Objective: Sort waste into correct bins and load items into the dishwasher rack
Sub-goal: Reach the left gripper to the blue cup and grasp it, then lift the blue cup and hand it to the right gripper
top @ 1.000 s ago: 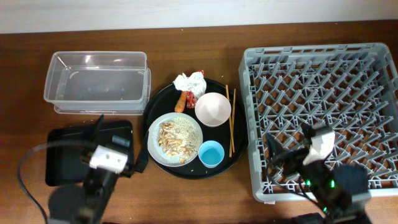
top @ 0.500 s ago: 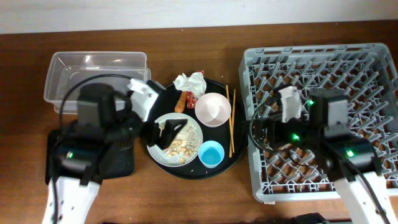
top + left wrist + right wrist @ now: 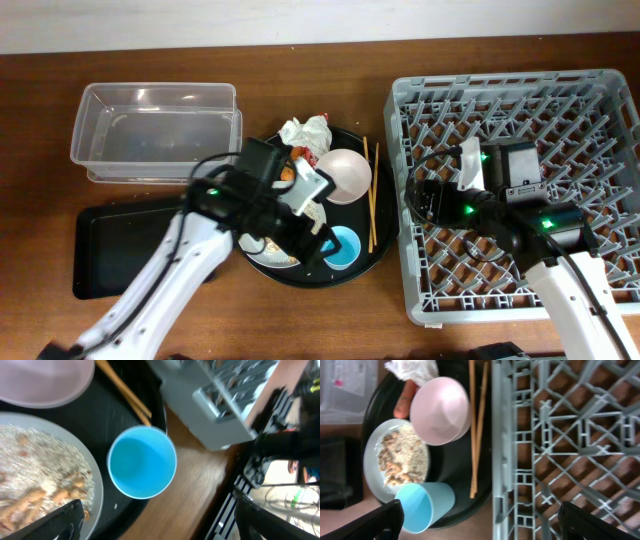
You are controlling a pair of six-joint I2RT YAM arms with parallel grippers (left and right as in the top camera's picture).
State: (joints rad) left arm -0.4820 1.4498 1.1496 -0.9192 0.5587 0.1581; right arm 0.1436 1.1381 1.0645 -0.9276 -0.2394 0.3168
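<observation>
The robot's left gripper needs to next grab the light-blue cup by the cup's rim [image 3: 327, 244] [image 3: 110, 467], on the side that faces the white plate.
My left gripper [image 3: 318, 232] is open over the light-blue cup [image 3: 341, 248] on the round black tray; in the left wrist view the cup [image 3: 142, 461] stands upright and empty between its fingers [image 3: 160, 525]. The white plate [image 3: 40, 470] holds rice and scraps. The pink bowl [image 3: 343, 175], chopsticks [image 3: 371, 195], tissue [image 3: 305, 130] and carrot piece [image 3: 404, 400] lie on the same tray. My right gripper [image 3: 425, 200] is open and empty over the left edge of the grey rack [image 3: 560, 110].
The clear tub [image 3: 150, 130] stands at the back left, and the flat black tray [image 3: 115, 250] lies in front of it. The round black tray [image 3: 375, 255] lies close beside the rack. My left arm crosses over the plate.
Both arms rose from the front edge. The left gripper swung right over the plate to the cup. The right gripper moved to the rack's left edge.
</observation>
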